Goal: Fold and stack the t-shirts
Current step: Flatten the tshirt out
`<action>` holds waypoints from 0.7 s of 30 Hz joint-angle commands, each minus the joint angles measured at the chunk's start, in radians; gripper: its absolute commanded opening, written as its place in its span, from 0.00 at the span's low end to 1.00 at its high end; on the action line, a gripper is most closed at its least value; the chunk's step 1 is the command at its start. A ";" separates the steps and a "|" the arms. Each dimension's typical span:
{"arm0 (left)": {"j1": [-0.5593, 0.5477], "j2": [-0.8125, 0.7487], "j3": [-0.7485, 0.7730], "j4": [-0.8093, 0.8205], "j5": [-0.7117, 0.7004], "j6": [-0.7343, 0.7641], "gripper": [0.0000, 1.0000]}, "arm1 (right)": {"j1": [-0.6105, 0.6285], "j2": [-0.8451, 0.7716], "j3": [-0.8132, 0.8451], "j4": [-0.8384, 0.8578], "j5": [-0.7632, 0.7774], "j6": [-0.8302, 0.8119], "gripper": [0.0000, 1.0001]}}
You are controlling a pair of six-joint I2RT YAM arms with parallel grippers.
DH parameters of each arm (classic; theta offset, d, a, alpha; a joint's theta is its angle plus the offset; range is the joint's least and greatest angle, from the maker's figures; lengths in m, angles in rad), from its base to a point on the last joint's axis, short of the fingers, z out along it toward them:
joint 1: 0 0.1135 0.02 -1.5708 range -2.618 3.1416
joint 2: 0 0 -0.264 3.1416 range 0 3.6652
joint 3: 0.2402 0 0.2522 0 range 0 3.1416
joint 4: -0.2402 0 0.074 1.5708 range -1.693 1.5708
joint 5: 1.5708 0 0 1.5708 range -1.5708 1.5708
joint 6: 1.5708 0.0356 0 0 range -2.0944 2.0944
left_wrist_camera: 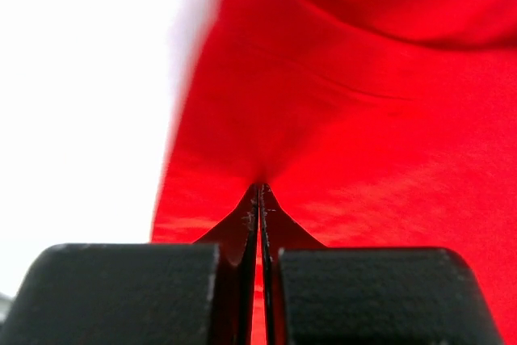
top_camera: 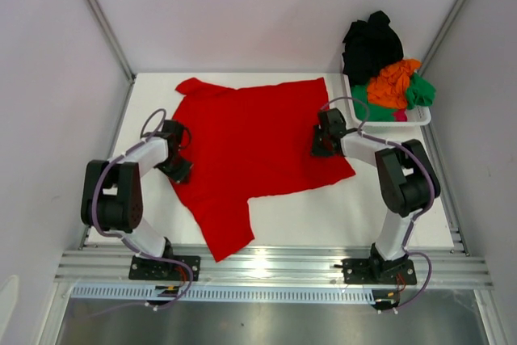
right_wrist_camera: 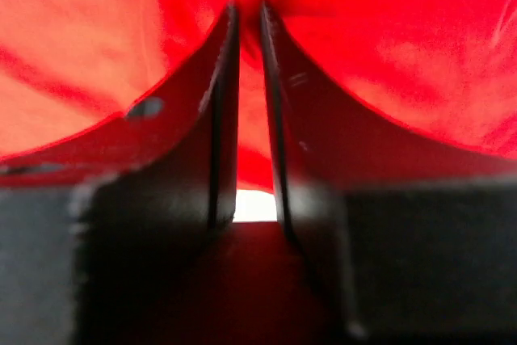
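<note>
The hem of the red t-shirt is slanted and my left gripper pinches inside the t-shirt's edge by its collar, so I need to take that edge (left_wrist_camera: 166, 183) and pull the t-shirt straight.
A large red t-shirt (top_camera: 250, 151) lies spread on the white table, one sleeve hanging toward the near edge. My left gripper (top_camera: 179, 169) is at the shirt's left edge, its jaws pinched shut on the red cloth (left_wrist_camera: 339, 119). My right gripper (top_camera: 320, 149) is at the shirt's right edge, jaws closed on a fold of red cloth (right_wrist_camera: 388, 46). Black (top_camera: 371, 44), orange (top_camera: 393, 82) and green (top_camera: 421, 90) t-shirts are piled in the basket at the back right, with a bit of pink (top_camera: 400, 115) showing.
A white plastic basket (top_camera: 420, 119) stands at the back right corner of the table. White walls close in the back and sides. An aluminium rail (top_camera: 266, 268) runs along the near edge by the arm bases.
</note>
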 commanded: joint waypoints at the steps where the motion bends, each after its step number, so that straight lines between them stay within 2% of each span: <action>1: 0.036 0.001 0.044 -0.120 -0.094 0.003 0.01 | 0.036 0.042 -0.013 -0.055 0.039 0.021 0.15; 4: 0.096 -0.012 0.052 -0.102 -0.118 0.061 0.01 | 0.077 0.046 -0.020 -0.079 0.048 0.038 0.10; 11: 0.154 0.045 0.092 -0.113 -0.217 0.153 0.01 | 0.178 -0.048 -0.112 -0.139 0.093 0.082 0.11; 15: 0.191 0.005 0.089 -0.047 -0.140 0.281 0.01 | 0.191 -0.125 -0.159 -0.184 0.101 0.105 0.13; 17: 0.190 -0.069 0.086 -0.011 -0.062 0.363 0.02 | 0.195 -0.162 -0.169 -0.197 0.111 0.105 0.15; 18: 0.188 -0.103 0.080 0.015 -0.021 0.420 0.17 | 0.195 -0.196 -0.166 -0.211 0.127 0.099 0.26; 20: 0.171 -0.222 0.020 0.047 0.050 0.453 0.54 | 0.183 -0.220 -0.142 -0.223 0.136 0.087 0.46; 21: 0.168 -0.255 -0.002 0.074 0.069 0.460 0.75 | 0.176 -0.237 -0.127 -0.242 0.134 0.085 0.63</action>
